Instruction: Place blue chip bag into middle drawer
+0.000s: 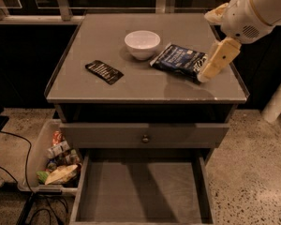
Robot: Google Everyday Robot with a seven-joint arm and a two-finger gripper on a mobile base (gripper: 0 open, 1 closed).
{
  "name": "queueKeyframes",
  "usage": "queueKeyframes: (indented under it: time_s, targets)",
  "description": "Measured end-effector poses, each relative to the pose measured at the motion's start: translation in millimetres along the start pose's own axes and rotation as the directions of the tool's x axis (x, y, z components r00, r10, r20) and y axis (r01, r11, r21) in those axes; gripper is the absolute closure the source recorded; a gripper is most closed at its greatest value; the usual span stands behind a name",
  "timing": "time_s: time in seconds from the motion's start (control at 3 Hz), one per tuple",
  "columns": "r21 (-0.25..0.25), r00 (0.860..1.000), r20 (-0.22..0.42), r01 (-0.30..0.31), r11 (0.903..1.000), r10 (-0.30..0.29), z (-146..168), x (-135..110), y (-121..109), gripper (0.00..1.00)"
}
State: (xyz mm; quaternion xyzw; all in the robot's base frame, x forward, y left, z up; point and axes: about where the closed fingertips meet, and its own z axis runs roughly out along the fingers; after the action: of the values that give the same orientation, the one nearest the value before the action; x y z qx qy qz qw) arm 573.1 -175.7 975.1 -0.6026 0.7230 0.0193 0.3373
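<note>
The blue chip bag's far end (195,63) faces away from the white bowl. I will close my gripper on that end of the bag.
The blue chip bag (178,59) lies flat on the grey cabinet top (131,86), to the right of the white bowl. My gripper (205,75) hangs from the white arm at the upper right and points down and left. Its tip is at the bag's right end, close to or touching it. The middle drawer (140,196) is pulled out below, near the bottom of the view, and its flat grey floor is bare.
A white bowl (142,43) and a flat black packet (104,71) sit on the top. A shut drawer front with a round knob (144,137) is above the open drawer. A bin of snacks (54,161) and cables stand on the floor at left.
</note>
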Motion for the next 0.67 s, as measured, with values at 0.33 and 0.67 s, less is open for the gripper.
queueKeyframes:
  time_s: [0.33,0.67]
  targets:
    - [-0.011,0.998,-0.048,-0.052,0.9986,0.052,36,19,-18,0.00]
    - [-0.054,0.992,-0.047,-0.122,0.9911,0.119,79,39,-40,0.00]
